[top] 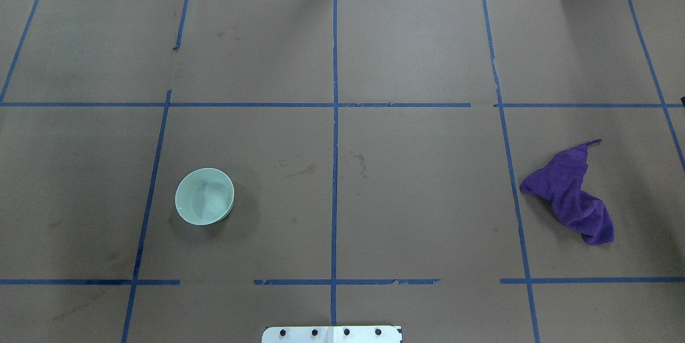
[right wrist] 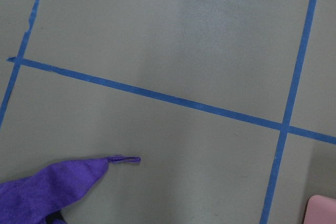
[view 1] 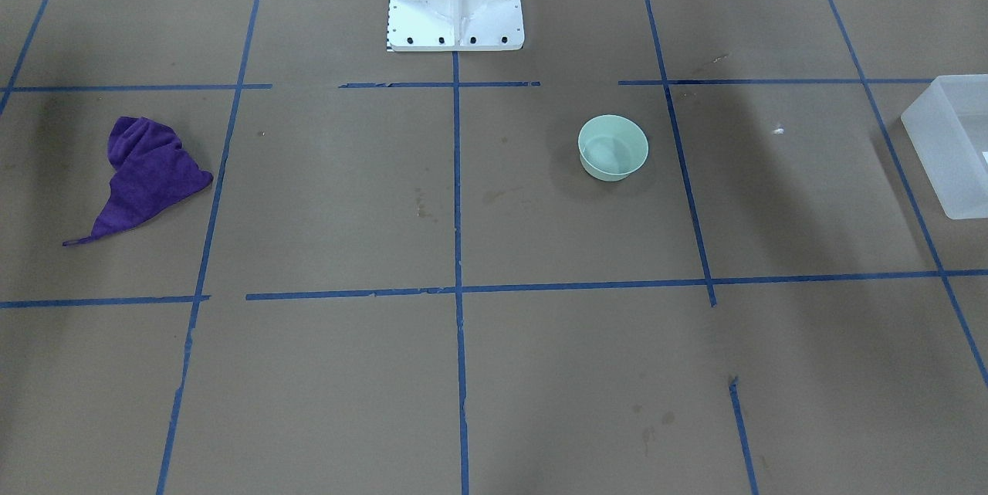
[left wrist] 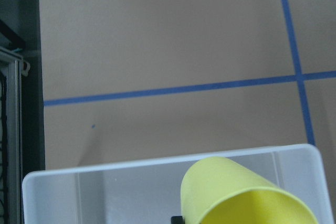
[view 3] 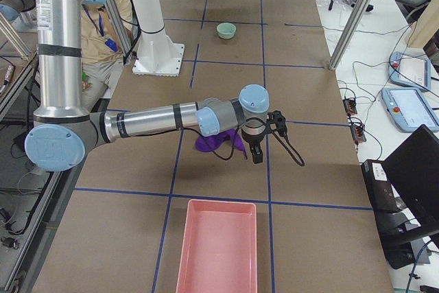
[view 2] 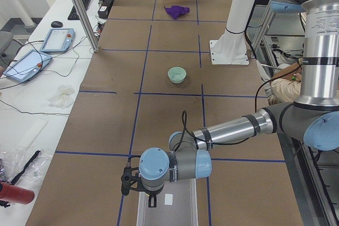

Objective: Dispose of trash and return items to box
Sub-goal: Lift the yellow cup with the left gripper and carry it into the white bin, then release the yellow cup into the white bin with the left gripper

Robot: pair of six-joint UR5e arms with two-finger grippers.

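The yellow cup, now tilted above the open box, will go down inside the frosted-white box [view 1: 979, 156] from my left gripper, near the box's side facing the mint-green bowl.
The yellow cup [left wrist: 236, 198] hangs close under my left wrist camera, tilted, above the open frosted-white box [left wrist: 157, 161]. My left gripper [view 2: 152, 201] is over the box [view 2: 183, 207] at the table's left end and is shut on the cup. Its fingers are almost hidden. The mint-green bowl [top: 204, 196] stands upright and empty on the table [view 1: 613, 147], apart from both grippers. My right gripper [view 3: 255, 154] hovers above the table by the purple cloth [view 3: 216, 143]. I cannot tell whether it is open or shut.
The purple cloth [top: 570, 193] lies crumpled on the table's right side, its tip in the right wrist view [right wrist: 47, 187]. A pink tray [view 3: 216, 252] stands at the table's right end. The white robot base [view 1: 455, 1] stands at the near-middle edge.
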